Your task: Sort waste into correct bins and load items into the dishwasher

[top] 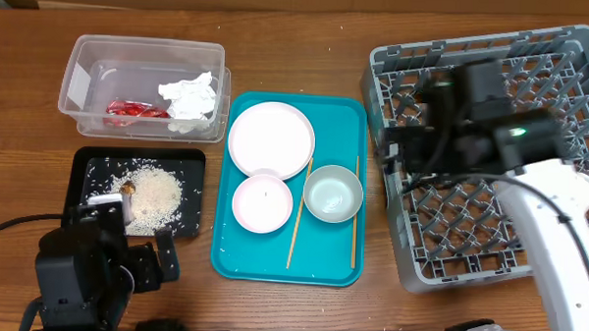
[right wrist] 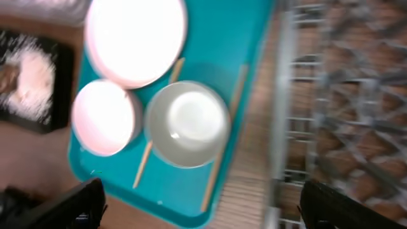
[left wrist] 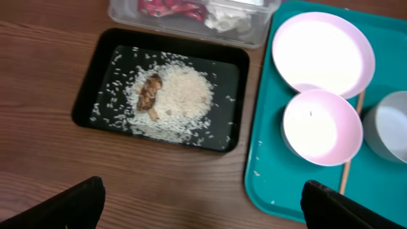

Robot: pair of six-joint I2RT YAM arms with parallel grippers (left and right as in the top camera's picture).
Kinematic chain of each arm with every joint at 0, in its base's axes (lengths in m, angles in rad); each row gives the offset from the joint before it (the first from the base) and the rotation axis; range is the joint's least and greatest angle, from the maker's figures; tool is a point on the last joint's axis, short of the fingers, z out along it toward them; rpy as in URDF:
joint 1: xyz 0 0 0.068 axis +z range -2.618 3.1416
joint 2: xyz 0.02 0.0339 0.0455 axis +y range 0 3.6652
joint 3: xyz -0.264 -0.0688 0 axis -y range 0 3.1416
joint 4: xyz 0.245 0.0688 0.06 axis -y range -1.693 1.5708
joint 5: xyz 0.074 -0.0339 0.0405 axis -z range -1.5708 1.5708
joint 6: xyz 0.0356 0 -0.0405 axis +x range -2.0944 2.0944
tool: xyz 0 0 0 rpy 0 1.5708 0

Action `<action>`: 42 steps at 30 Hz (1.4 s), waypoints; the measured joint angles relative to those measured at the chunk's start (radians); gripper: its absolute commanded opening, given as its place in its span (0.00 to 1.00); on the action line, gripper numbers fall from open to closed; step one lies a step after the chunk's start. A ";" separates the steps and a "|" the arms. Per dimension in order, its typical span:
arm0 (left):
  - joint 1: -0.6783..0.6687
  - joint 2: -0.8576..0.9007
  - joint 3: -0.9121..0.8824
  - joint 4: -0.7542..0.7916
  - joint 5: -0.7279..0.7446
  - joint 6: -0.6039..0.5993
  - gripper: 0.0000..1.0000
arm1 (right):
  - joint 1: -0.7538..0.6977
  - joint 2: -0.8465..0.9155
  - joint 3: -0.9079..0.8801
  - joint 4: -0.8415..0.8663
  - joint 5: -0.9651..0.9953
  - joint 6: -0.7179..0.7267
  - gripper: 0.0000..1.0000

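Note:
The robot's right gripper needs to next move to the grey-green bowl's rim (top: 361, 190) (right wrist: 226, 130) and close there, on the side that faces the grey dish rack.
The clear tub (top: 92, 55) holds the red-and-silver wrapper (top: 134, 110) and the white napkin (top: 191, 98). Rice (top: 156, 192) and a brown scrap (top: 129, 188) lie in the black tray (top: 181, 166). On the teal tray (top: 335, 128) sit a white plate (top: 271, 138), a small white bowl (top: 263, 201), a grey-green bowl (top: 333, 193) and two chopsticks (top: 299, 225). The grey dish rack (top: 489, 221) stands at the right. My left gripper (left wrist: 206, 207) hangs open and empty over bare table, near the black tray's front edge. My right gripper (right wrist: 203, 207) is open and empty, above the rack's left side.
The teal tray fills the table's middle, between the two bins on the left and the rack on the right. A strip of bare wood separates the teal tray from the rack's left wall (right wrist: 286, 114). A black cable (top: 7, 229) runs off the left edge.

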 measured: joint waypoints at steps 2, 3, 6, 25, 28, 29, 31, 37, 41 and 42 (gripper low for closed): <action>0.000 0.000 0.000 0.007 -0.018 0.000 1.00 | 0.074 0.028 0.000 0.005 0.000 0.024 1.00; 0.000 0.000 0.000 0.007 -0.025 0.000 1.00 | 0.098 0.049 0.000 0.005 0.000 0.036 1.00; 0.000 0.000 0.000 0.006 -0.037 0.000 1.00 | 0.149 0.121 0.000 0.003 0.019 0.083 1.00; 0.000 0.000 0.000 0.005 -0.045 0.000 1.00 | 0.179 0.407 -0.001 0.041 0.092 0.194 1.00; 0.000 0.000 0.000 0.005 -0.045 0.000 1.00 | 0.179 0.417 -0.027 0.091 0.092 0.198 0.99; 0.000 0.000 0.000 0.005 -0.045 0.000 1.00 | 0.179 0.417 -0.039 0.104 0.091 0.198 0.99; 0.000 0.000 0.000 0.005 -0.045 0.000 1.00 | 0.179 0.417 -0.084 0.143 0.092 0.208 0.98; 0.000 0.000 0.000 0.005 -0.045 0.000 1.00 | 0.192 0.422 -0.210 0.227 0.079 0.232 0.80; 0.000 0.000 0.000 0.005 -0.045 0.000 1.00 | 0.189 0.423 -0.240 0.233 0.087 0.251 0.56; 0.000 0.000 0.000 0.005 -0.045 0.000 1.00 | 0.188 0.423 -0.241 0.238 0.088 0.253 0.50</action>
